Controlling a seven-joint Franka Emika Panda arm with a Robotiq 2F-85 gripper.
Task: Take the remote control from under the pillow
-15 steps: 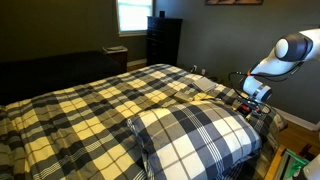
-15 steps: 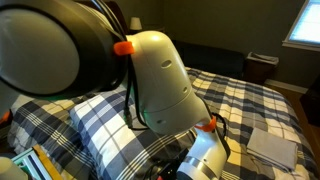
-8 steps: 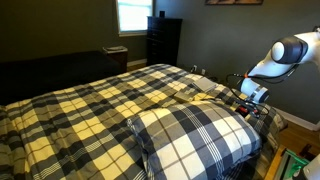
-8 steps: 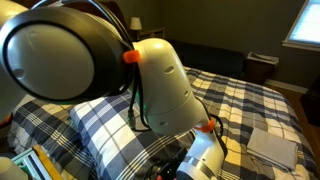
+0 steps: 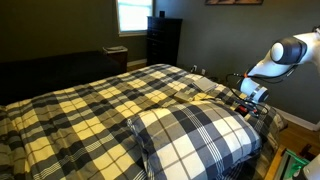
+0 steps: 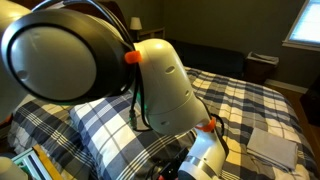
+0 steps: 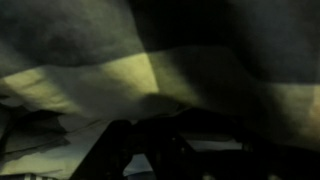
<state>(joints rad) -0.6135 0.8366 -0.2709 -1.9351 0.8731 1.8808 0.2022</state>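
Observation:
Next, I will move my gripper to my right and slightly up, away from the plaid pillow, which will stay on the bed (image 5: 253,104).
A plaid pillow (image 5: 195,135) (image 6: 95,125) lies at the head of the bed. In an exterior view my gripper (image 5: 246,104) is pushed in at the pillow's side edge, its fingertips hidden by the fabric. The wrist view is very dark: plaid cloth (image 7: 150,70) hangs over the gripper (image 7: 170,142). The gripper's own fingers are shut on a cordless phone. The white arm (image 6: 165,85) blocks the gripper in an exterior view.
A plaid comforter (image 5: 100,105) covers the bed. A dark dresser (image 5: 163,40) stands beside a bright window (image 5: 133,15) at the far wall. A pale folded cloth (image 6: 272,147) lies on the bed. Clutter (image 5: 290,162) sits on the floor beside the arm.
The arm has shifted slightly by the pillow's edge and the big joint in the close exterior view has turned. The pillow has not visibly moved.

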